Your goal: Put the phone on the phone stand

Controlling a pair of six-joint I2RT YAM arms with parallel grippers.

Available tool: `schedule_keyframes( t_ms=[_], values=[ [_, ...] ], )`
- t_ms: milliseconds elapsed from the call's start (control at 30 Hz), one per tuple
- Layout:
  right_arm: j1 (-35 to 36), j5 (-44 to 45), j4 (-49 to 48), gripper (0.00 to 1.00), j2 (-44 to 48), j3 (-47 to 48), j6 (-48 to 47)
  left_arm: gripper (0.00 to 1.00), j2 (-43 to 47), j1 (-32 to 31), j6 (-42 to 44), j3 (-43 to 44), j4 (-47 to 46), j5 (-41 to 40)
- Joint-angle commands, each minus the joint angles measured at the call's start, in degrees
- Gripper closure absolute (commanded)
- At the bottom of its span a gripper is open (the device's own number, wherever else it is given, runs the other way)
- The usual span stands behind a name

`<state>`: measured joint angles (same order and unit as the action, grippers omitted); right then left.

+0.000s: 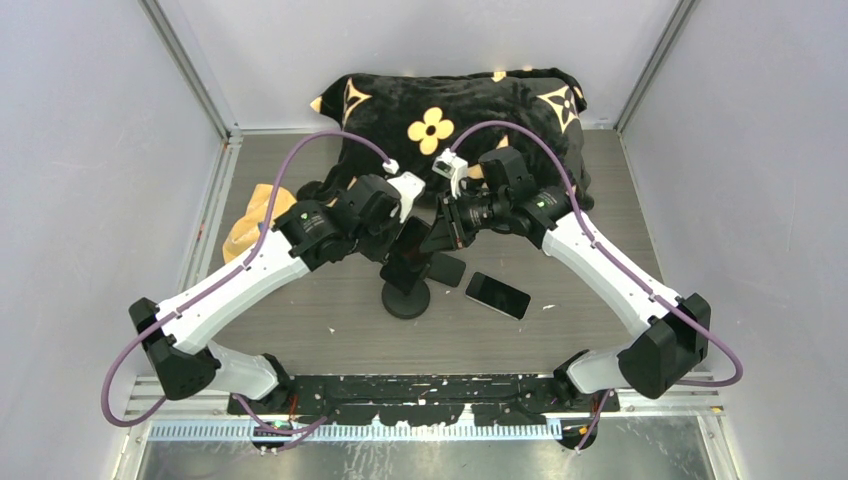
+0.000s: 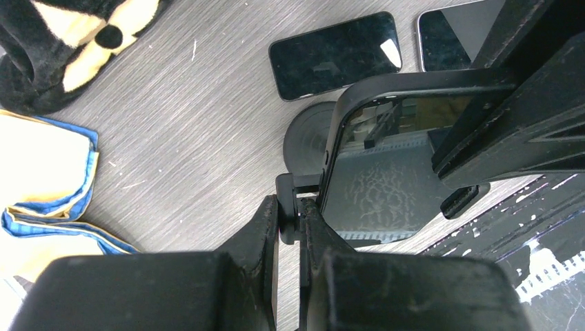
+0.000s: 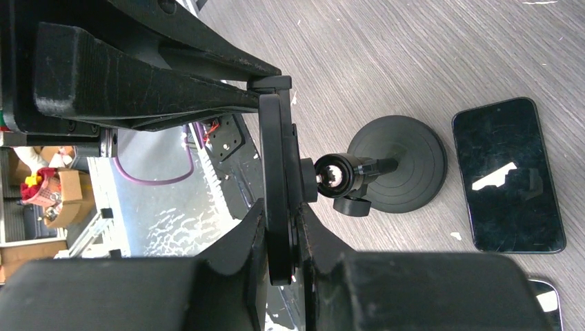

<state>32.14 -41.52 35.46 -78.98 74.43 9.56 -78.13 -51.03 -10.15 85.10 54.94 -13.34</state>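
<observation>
The phone slants over the stand's base as my left gripper pinches the cradle's side tab; I will grab the phone's top edge (image 1: 419, 223) to straighten it.
A black phone (image 1: 408, 252) stands tilted in the cradle of the black phone stand, above the stand's round base (image 1: 406, 300). My left gripper (image 1: 392, 238) is shut on a small black side tab of the stand's cradle (image 2: 301, 207), at the phone's (image 2: 386, 172) edge; it also shows in the left wrist view (image 2: 288, 207). My right gripper (image 1: 441, 234) is shut on the phone's opposite edge (image 3: 274, 158), together with the cradle plate behind it; it also shows in the right wrist view (image 3: 279, 207). The stand's ball joint (image 3: 334, 172) and base (image 3: 398, 163) lie just beyond.
Two more dark phones lie flat right of the stand, one near (image 1: 447, 268), one farther right (image 1: 497, 295). A black plush blanket with yellow flowers (image 1: 450, 110) lies at the back. A yellow cloth (image 1: 248, 222) lies at the left.
</observation>
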Motion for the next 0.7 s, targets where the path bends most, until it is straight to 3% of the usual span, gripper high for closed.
schedule_keyframes(
  t_ms=[0,667],
  values=[
    [-2.2,13.8,12.9,0.99,-2.4,-0.9,-2.6,0.99,3.6,1.7,-0.4,7.6,4.5,-7.4],
    [1.2,13.2,11.3,0.99,-6.9,1.3,-0.5,0.99,3.2,1.7,-12.4,9.9,7.0,-9.1]
  ],
)
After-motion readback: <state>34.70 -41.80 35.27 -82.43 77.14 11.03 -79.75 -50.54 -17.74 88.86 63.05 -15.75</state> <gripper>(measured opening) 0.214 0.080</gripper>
